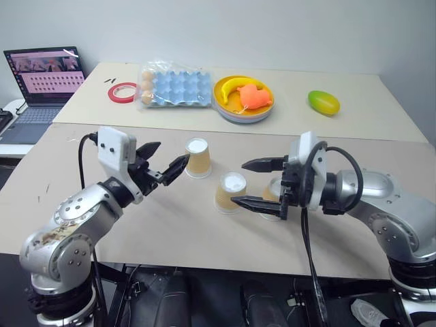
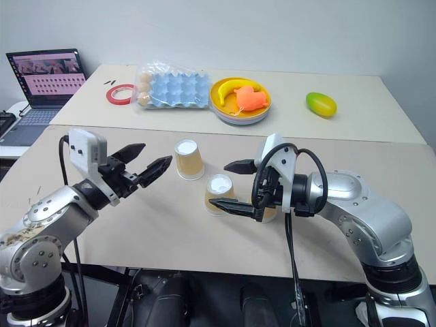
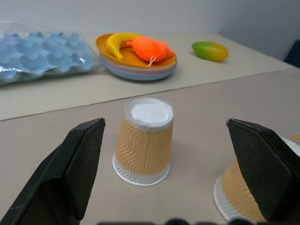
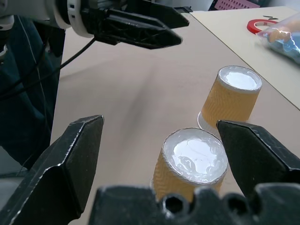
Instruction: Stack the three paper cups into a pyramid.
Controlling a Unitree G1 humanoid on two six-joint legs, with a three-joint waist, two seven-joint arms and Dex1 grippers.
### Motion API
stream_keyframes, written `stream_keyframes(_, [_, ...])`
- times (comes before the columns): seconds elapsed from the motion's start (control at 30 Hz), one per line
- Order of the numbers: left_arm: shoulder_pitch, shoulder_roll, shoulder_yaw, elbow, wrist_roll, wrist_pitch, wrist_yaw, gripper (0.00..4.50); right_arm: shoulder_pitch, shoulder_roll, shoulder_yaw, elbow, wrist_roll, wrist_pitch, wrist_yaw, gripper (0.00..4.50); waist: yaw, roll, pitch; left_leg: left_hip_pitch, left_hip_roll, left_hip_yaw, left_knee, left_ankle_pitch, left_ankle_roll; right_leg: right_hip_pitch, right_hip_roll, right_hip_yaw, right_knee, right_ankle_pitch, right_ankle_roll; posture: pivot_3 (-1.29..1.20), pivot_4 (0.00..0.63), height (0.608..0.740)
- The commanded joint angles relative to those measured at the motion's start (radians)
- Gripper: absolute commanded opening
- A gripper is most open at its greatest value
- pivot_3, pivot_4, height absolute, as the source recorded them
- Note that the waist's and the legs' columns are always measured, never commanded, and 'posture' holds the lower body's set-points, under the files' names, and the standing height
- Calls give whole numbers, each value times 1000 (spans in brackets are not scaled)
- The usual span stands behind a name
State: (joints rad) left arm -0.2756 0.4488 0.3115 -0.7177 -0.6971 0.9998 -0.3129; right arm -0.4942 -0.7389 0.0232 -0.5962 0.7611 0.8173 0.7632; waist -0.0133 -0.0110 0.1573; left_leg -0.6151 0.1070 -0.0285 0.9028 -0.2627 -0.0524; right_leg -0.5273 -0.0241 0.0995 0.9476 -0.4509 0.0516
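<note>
My right gripper should next close around the upper part (image 1: 274,187) of the third paper cup, the one that is mostly hidden behind its fingers.
Three tan ribbed paper cups stand upside down on the near table. One cup (image 1: 198,157) is just beyond my left gripper (image 1: 173,152), which is open and level with its tips short of the cup; the left wrist view has this cup (image 3: 145,140) centred between the fingers. A second cup (image 1: 230,193) stands at the tips of my right gripper (image 1: 238,182), which is open, pointing left, holding nothing. The third cup (image 1: 271,192) is mostly hidden behind the right gripper's fingers. No cup rests on another.
On the far table are a red tape ring (image 1: 122,92), a blue egg tray (image 1: 174,85), a yellow plate (image 1: 228,109) with a banana and an orange toy, and a mango (image 1: 323,102). A seam separates the two tables.
</note>
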Motion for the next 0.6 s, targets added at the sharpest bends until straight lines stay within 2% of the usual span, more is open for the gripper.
stream_keyframes(0.03, [-23, 12, -82, 46, 60, -84, -13, 4426, -16, 4, -31, -32, 21, -14, 0, 4500, 0, 0, 0, 0, 0, 0, 0, 0, 0, 0, 0, 0, 0, 0, 0, 0, 150, 645])
stream_keyframes(0.23, [-52, 14, -193, 200, 153, -201, -65, 4426, -4, -1, -50, -60, 33, -2, -30, 4500, -3, 0, 0, -1, 0, 0, 0, 0, 0, -1, 0, 0, 0, 0, 0, 0, 150, 645])
stream_keyframes(0.6, [-109, 8, -267, 373, 260, -311, -94, 4426, 37, -22, -94, -109, 68, 19, -87, 4500, -2, 0, 0, -1, 0, 0, -1, 0, 0, -1, 0, 0, 0, 0, 0, 0, 150, 645])
